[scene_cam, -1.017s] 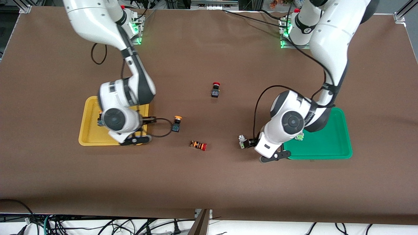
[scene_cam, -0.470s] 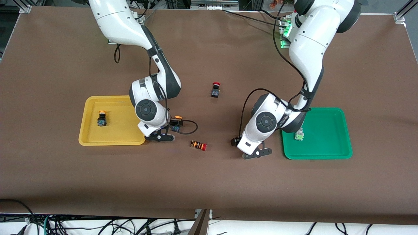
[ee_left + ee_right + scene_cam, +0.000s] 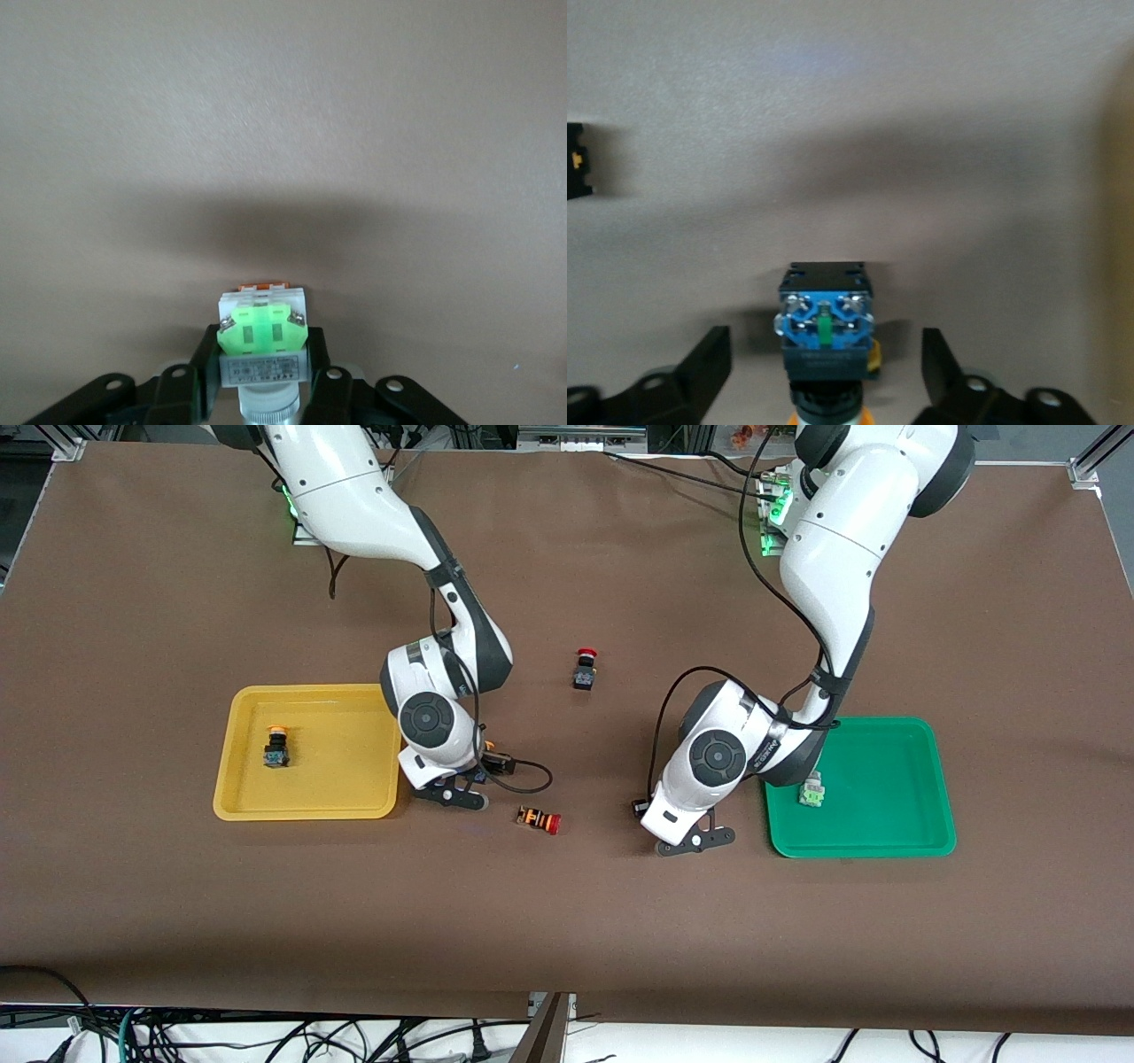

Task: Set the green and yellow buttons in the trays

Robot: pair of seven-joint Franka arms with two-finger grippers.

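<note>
The green button will drop from my left gripper around the middle of the green tray [image 3: 873,796], beside the button lying there.
A yellow tray [image 3: 306,806] holds one yellow-capped button [image 3: 276,748]. A green tray [image 3: 886,841] holds one green button [image 3: 811,791]. My right gripper [image 3: 474,772] is low over the table beside the yellow tray, toward the middle. It is open, and in the right wrist view [image 3: 826,345] its fingers stand wide on either side of the second yellow button [image 3: 824,323] without touching it. My left gripper [image 3: 640,808] is low beside the green tray, toward the middle. In the left wrist view [image 3: 261,345] its fingers press both sides of the second green button [image 3: 262,332]. The arms hide both of these buttons in the front view.
A black switch with a red cap [image 3: 585,669] stands mid-table, farther from the front camera. A red-capped switch with an orange-striped body [image 3: 539,819] lies between the two grippers. Bare brown mat lies nearer the front camera.
The right gripper moved from over the yellow tray out to the yellow button on the mat. The left gripper moved from the green tray's edge onto the green button and closed around it.
</note>
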